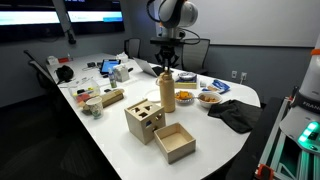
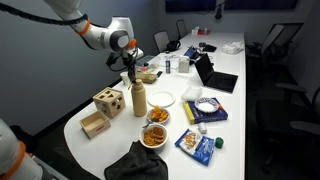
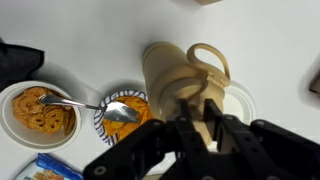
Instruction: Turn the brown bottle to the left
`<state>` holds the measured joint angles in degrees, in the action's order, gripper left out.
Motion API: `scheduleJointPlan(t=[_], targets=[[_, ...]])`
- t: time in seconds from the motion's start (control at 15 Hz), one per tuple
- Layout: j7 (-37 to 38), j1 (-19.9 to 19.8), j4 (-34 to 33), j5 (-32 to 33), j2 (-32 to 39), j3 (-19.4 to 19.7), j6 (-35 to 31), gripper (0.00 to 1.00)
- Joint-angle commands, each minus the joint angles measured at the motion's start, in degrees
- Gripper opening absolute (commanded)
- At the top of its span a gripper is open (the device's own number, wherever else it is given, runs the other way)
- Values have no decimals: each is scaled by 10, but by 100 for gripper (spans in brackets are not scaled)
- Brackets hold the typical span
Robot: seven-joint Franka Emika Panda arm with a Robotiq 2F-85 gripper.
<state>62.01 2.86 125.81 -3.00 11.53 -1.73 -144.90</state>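
The gripper's fingers are too close together at the top of the brown bottle, so the robot should open them wide and grip around the whole lid (image 3: 184, 88) before it turns it.
The brown bottle (image 1: 167, 92) is a tall tan bottle with a narrow neck, standing upright on the white table (image 1: 210, 135). It shows in both exterior views (image 2: 138, 98). In the wrist view I look down on its top and looped handle (image 3: 183, 78). My gripper (image 1: 167, 68) comes straight down over the bottle's top (image 2: 130, 70). In the wrist view its two fingers (image 3: 196, 112) are close together above the bottle's top.
Two wooden boxes (image 1: 145, 120) (image 1: 174, 141) stand next to the bottle. A white plate (image 2: 163, 98), bowls of orange food (image 3: 38, 110) (image 2: 156, 136), a spoon (image 3: 110, 110), a black cloth (image 1: 234, 114) and snack bags (image 2: 197, 144) lie around it.
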Motion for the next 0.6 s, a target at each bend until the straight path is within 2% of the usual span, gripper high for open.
scheduleJointPlan(t=[0.0, 0.07, 0.2, 0.53], targets=[[0, 13, -14, -3, 7, 8, 14, 0], [-4, 13, -15, -4, 8, 7, 17, 0], [-22, 15, -17, -15, 4, 0, 22, 26], [-58, 19, -21, -34, -18, -11, 43, 62]])
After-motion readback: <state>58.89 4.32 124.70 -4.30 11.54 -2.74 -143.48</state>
